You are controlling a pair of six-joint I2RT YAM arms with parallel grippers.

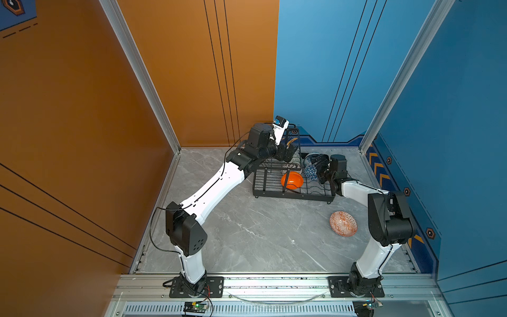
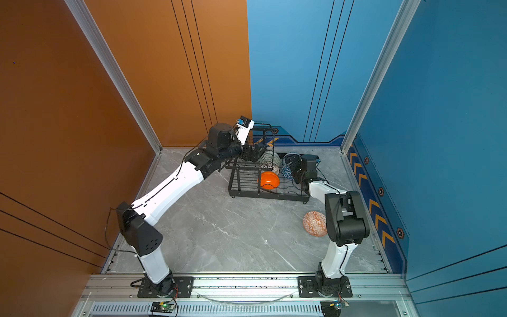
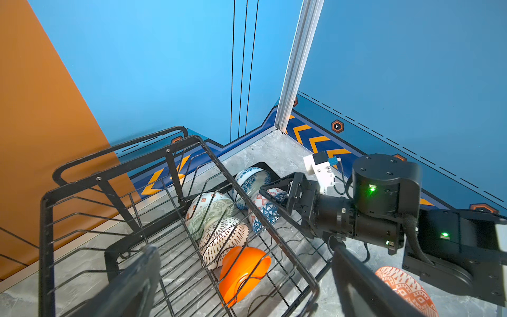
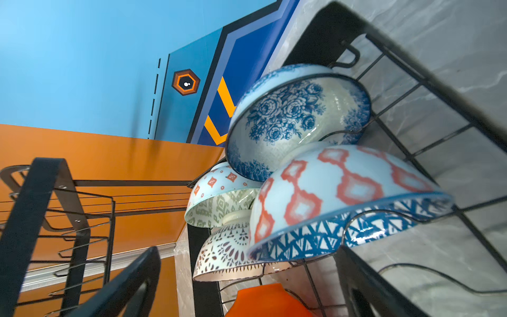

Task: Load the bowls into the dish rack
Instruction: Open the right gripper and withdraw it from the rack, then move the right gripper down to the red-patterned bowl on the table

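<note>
The orange-red geometric bowl on the table is next for my right gripper, which should go to it and close on the bowl's rim [image 1: 332, 216], toward the rack.
The black wire dish rack [image 1: 290, 195] stands at the back of the table. Five bowls sit on edge in its base tray: plain orange [image 1: 292, 180], blue triangle-patterned [image 1: 310, 172], blue-floral [image 4: 288, 115], pale-green [image 3: 208, 211] and dark-lattice [image 3: 223, 238]. A sixth bowl, orange-red geometric [image 1: 343, 223], lies on the table beside my right arm. My right gripper [image 1: 318, 167] is open, its jaws spread wide around the triangle bowl's [image 4: 343, 192] edge without pinching it. My left gripper [image 1: 288, 152] hangs open and empty over the rack's raised basket [image 3: 219, 162].
Orange wall panels on the left and blue ones on the right close in the back corner just behind the rack. An aluminium post [image 1: 397, 82] stands at the back right. Grey marble tabletop [image 1: 247, 227] stretches in front of the rack.
</note>
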